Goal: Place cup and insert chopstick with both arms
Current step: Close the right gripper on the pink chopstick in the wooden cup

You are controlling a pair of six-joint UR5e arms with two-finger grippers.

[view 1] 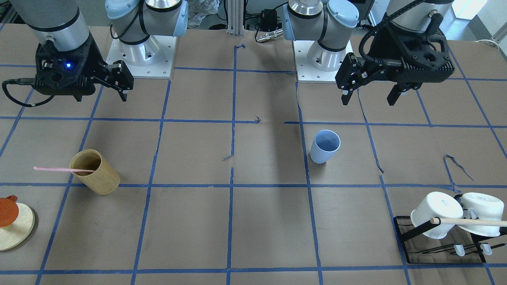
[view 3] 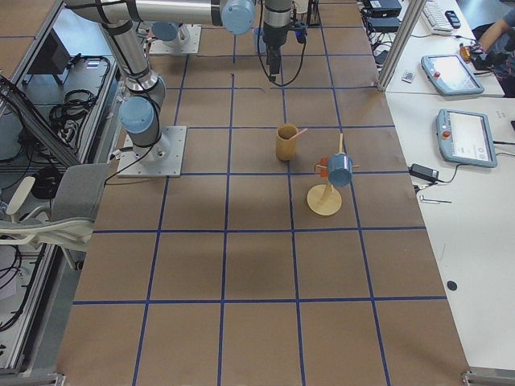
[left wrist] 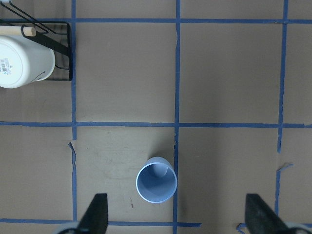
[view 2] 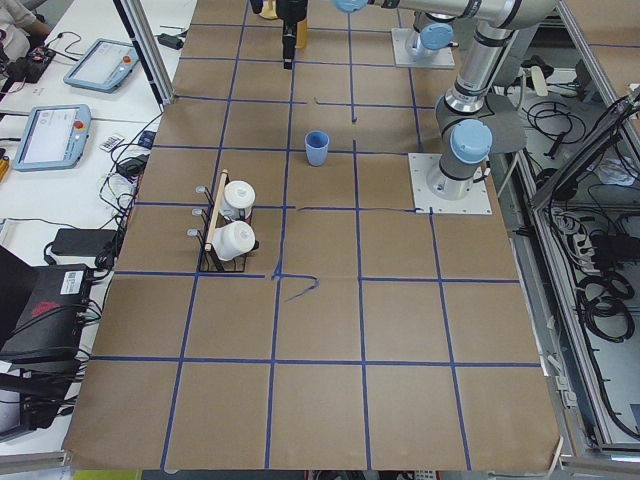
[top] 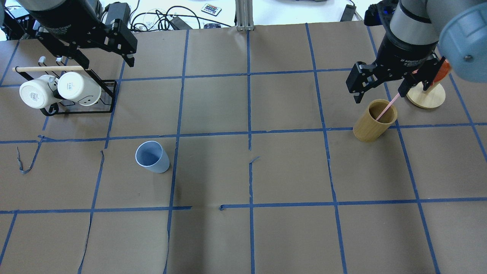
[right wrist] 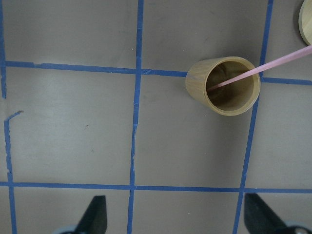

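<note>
The upper part of the pink chopstick (view 1: 49, 169), near its loose end that sticks out of the tan wooden holder, will be gripped by my right gripper.
The light blue cup (top: 153, 156) stands upright on the table's left half; it also shows in the front view (view 1: 324, 147) and low in the left wrist view (left wrist: 156, 179). The pink chopstick (top: 386, 108) leans inside the tan wooden holder (top: 374, 121) on the right half, and shows in the right wrist view (right wrist: 263, 68). My left gripper (top: 106, 61) hangs high above the table, open and empty, its fingers (left wrist: 95, 217) framing the cup below. My right gripper (top: 379, 95) is open and empty, high over the holder (right wrist: 224, 87).
A black rack (top: 108, 95) with two white mugs (top: 78, 88) and a wooden rod (top: 47, 69) stands at the far left. A round wooden stand (top: 426, 98) with an orange piece stands just right of the holder. Blue tape lines grid the brown paper.
</note>
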